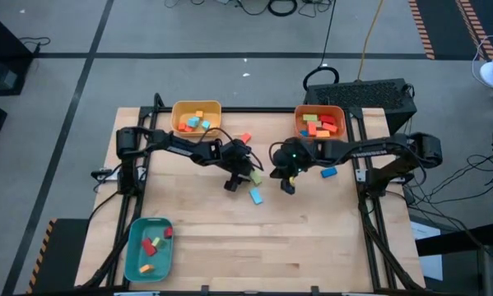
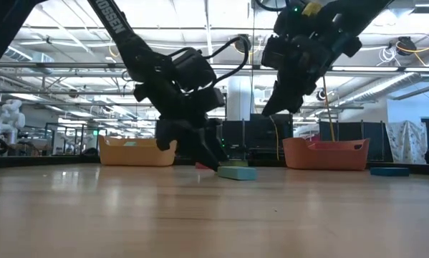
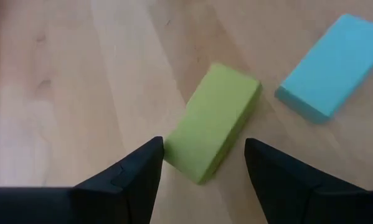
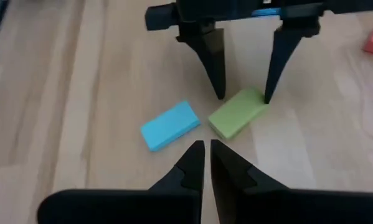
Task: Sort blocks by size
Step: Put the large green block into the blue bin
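The end of the green block (image 1: 254,174) (image 3: 191,154) that points away from my right gripper and the light blue block will be gripped by my left gripper.
A green block (image 3: 214,121) lies flat on the wooden table near its middle, with a light blue block (image 3: 329,68) flat beside it. My left gripper (image 3: 203,146) is open and slants down over the green block, one finger on either side of its end; the right wrist view shows the same fingers (image 4: 219,87) astride the green block (image 4: 238,112). My right gripper (image 4: 207,158) is shut with nothing in it. It hangs above the table just to the right of both blocks (image 1: 286,182).
A yellow bin (image 1: 197,117) and an orange bin (image 1: 320,122) stand at the far edge and a teal bin (image 1: 149,248) at the near left, each holding blocks. A red block (image 1: 246,138) and a blue block (image 1: 329,173) lie loose on the table.
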You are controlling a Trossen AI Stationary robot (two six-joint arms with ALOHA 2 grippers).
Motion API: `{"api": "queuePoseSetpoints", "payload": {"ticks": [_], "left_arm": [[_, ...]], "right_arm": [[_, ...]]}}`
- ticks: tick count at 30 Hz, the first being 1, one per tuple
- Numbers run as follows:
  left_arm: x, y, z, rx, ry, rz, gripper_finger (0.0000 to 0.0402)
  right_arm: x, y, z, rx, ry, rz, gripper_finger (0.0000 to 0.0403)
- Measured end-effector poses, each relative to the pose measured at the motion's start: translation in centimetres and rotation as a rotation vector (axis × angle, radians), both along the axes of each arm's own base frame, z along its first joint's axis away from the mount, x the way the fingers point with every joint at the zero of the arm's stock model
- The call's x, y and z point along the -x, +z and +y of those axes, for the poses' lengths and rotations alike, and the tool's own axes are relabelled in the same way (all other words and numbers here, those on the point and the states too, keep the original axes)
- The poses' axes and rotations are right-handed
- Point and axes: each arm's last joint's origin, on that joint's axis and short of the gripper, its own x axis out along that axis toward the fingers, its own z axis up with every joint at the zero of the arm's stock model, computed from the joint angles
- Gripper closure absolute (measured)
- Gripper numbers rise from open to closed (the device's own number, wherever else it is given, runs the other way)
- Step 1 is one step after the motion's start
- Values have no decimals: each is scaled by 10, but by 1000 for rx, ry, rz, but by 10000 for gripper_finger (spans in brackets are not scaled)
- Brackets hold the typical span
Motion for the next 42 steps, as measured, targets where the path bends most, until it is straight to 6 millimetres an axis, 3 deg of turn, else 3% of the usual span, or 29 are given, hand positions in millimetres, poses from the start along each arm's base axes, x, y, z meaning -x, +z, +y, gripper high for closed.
{"api": "queuePoseSetpoints", "payload": {"ticks": [4,10,18,25,34,38,42], "left_arm": [[2,1,1,-12,41,18,173],[0,7,1,-37,27,-2,173],[-4,12,3,-76,91,-31,173],[-4,13,6,-102,239,-8,173],[-1,12,4,43,182,7,173],[-1,12,5,56,198,15,173],[0,11,4,68,210,25,173]], "right_arm": [[3,-4,5,77,-52,72,390],[25,-17,10,251,-83,350,389],[47,-23,9,226,-265,580,341],[20,-13,-1,210,-381,282,259],[7,-38,-4,154,-523,310,141],[-2,-55,-2,158,-511,324,136],[-7,-72,-3,171,-498,369,163]]}}
